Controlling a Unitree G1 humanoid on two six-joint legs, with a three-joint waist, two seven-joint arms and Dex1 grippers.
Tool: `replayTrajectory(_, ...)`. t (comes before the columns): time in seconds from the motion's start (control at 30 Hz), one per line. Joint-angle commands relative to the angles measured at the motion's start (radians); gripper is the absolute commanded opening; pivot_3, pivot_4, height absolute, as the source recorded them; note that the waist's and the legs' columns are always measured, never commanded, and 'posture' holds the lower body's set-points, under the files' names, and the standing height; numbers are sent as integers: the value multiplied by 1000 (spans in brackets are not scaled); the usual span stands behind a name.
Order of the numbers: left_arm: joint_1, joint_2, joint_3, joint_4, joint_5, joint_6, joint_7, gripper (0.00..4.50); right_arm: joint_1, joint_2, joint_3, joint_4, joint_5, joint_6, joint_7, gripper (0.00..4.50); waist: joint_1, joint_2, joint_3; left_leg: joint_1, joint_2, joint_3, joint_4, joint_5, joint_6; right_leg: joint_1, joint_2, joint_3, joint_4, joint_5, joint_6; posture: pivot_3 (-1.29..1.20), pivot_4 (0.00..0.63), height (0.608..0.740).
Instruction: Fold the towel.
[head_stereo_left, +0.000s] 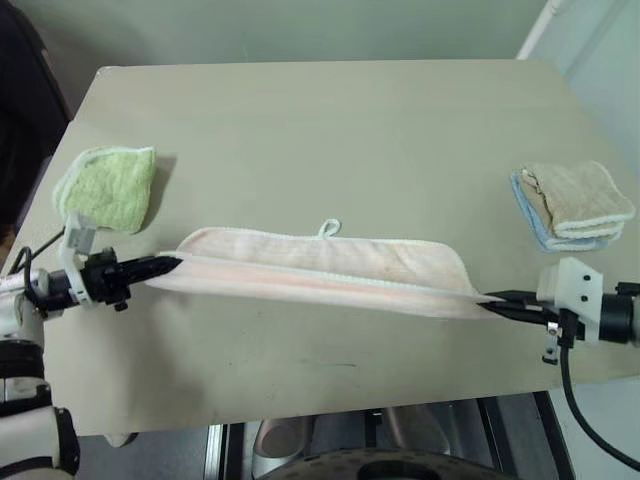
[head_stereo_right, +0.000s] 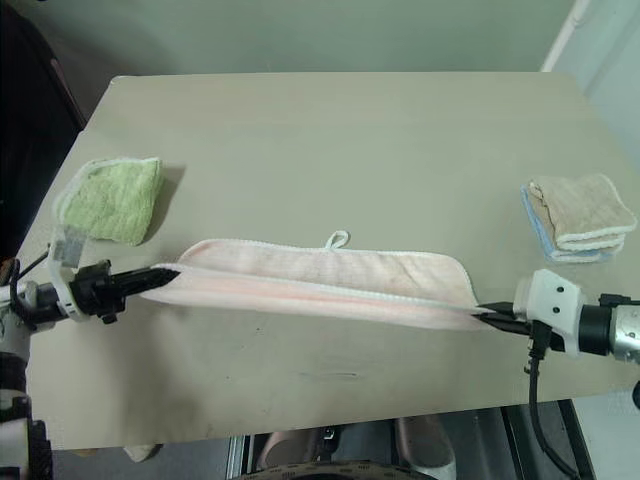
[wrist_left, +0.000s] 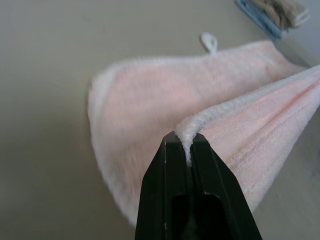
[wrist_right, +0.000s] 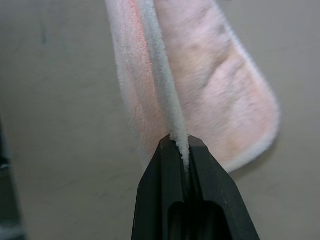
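Observation:
The robot's left gripper should release the pale pink towel's raised hem on its far corner (head_stereo_left: 200, 225) (wrist_left: 109, 77) nearest the green towel.
The pale pink towel (head_stereo_left: 320, 270) lies stretched across the near middle of the table, doubled over along its length, with its whitish hem running along the raised edge and a small loop tab (head_stereo_left: 328, 228) at its far edge. My left gripper (head_stereo_left: 172, 265) is shut on the towel's left corner; the left wrist view shows the hem pinched between the black fingers (wrist_left: 165, 185). My right gripper (head_stereo_left: 492, 303) is shut on the right corner, with the hem clamped between its fingers (wrist_right: 155, 195). The held edge hangs a little above the table between the two grippers.
A folded green towel (head_stereo_left: 107, 187) lies at the table's left side. A beige towel (head_stereo_left: 578, 195) is stacked on a light-blue one (head_stereo_left: 540, 226) at the right. A wide strip of bare table lies between the pink towel and the table's front edge (head_stereo_left: 330, 415).

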Motion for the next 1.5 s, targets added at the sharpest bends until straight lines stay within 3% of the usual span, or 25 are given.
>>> replayTrajectory(0.03, -10, 18, 46, 20, -6, -17, 41, 36, -9, -6, -14, 36, -30, -5, -17, 0, -1, 0, 0, 0, 0, 0, 0, 0, 0, 0, 0, 0, 0, 0, 0, 0, 150, 740)
replayTrajectory(0.17, -11, 19, 44, 21, -9, -19, 43, 36, -12, -7, -10, 39, -30, -8, -18, 0, -1, 0, 0, 0, 1, 0, -1, -1, -1, -1, 1, 0, 0, -1, -1, 0, 150, 740)
replayTrajectory(0.3, -113, -74, 30, 97, 25, -144, 151, 36, -293, 103, 159, 231, -110, -72, -131, 0, -2, -1, -1, 3, 2, 0, 0, 0, 0, 1, 2, 0, 0, 1, -1, 0, 150, 740)
replayTrajectory(0.43, -156, -97, 39, 153, 35, -185, 189, 36, -407, 175, 238, 360, -178, -135, -164, 0, -5, -2, 0, 3, 2, 0, 0, 4, 6, 3, 2, 1, -3, 10, 0, 0, 150, 740)
replayTrajectory(0.97, -169, -121, 20, 188, 51, -205, 192, 36, -505, 237, 329, 472, -203, -162, -139, 0, -3, -1, 0, 0, 2, 0, -1, 4, 5, 1, 2, 0, -5, 9, 0, 0, 150, 740)
replayTrajectory(1.03, -183, -134, 19, 199, 57, -200, 206, 0, -498, 243, 327, 451, -162, -137, -111, 447, -3, -1, 0, 0, 2, 0, -1, 4, 5, 1, 2, 0, -5, 9, 0, 0, 150, 740)
replayTrajectory(1.13, -192, -144, 18, 208, 59, -183, 213, 725, -499, 255, 322, 433, -133, -121, -102, 1300, -3, -1, 0, 0, 2, 0, -1, 4, 4, 1, 2, 0, -5, 9, 0, 0, 150, 740)
replayTrajectory(1.43, -171, -145, 59, 200, 51, -222, 258, 3854, -472, 259, 264, 411, -92, -111, -119, 4474, -3, -1, 0, 0, 2, 0, -1, 4, 4, 1, 2, 1, -5, 9, 0, 0, 150, 740)
replayTrajectory(1.5, -175, -150, 97, 213, 38, -278, 303, 4481, -466, 269, 216, 400, -55, -79, -151, 4500, -3, -1, 0, 0, 2, 0, -1, 4, 4, 1, 2, 1, -6, 9, 0, 0, 150, 740)
